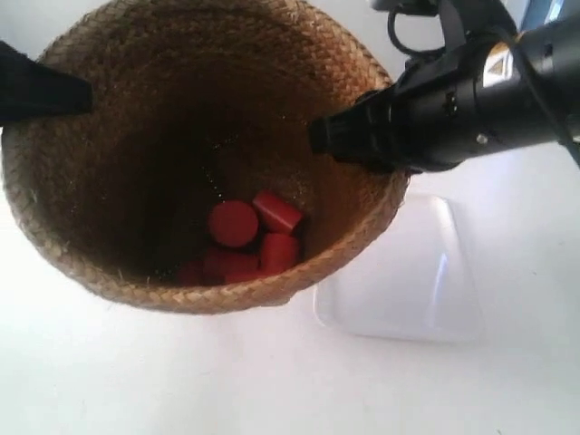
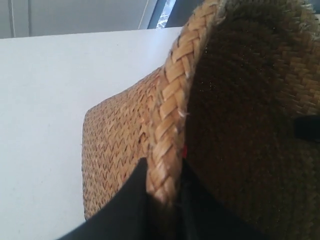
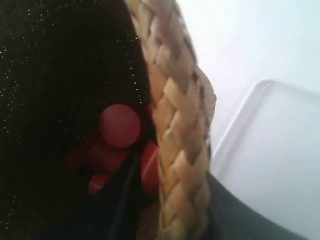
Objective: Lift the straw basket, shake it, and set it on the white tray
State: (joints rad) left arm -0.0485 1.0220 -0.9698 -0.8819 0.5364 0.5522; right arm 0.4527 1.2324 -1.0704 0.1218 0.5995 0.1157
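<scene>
My left gripper has the straw basket to put down. It will set it on the flat middle of the white tray [image 1: 396, 284], inside its rim.
The straw basket [image 1: 118, 163] fills the exterior view, seen from above and close to the camera, with several red cylinders [image 1: 245, 237] on its dark bottom. My left gripper [image 2: 163, 170] is shut on the braided rim, one finger outside and one inside; it is the black tip at the exterior view's left [image 1: 77, 95]. My right gripper [image 3: 172, 200] is shut on the opposite rim [image 3: 175, 125], next to the red cylinders [image 3: 119, 125]; it shows at the exterior view's right [image 1: 349, 136]. The white tray [image 1: 408, 281] lies beside and partly under the basket's edge.
The white tabletop [image 1: 136, 381] runs all round the basket. The tray's rim [image 3: 235, 125] lies just outside the rim that my right gripper holds. A wall and a window strip [image 2: 165, 12] stand beyond the table's far edge.
</scene>
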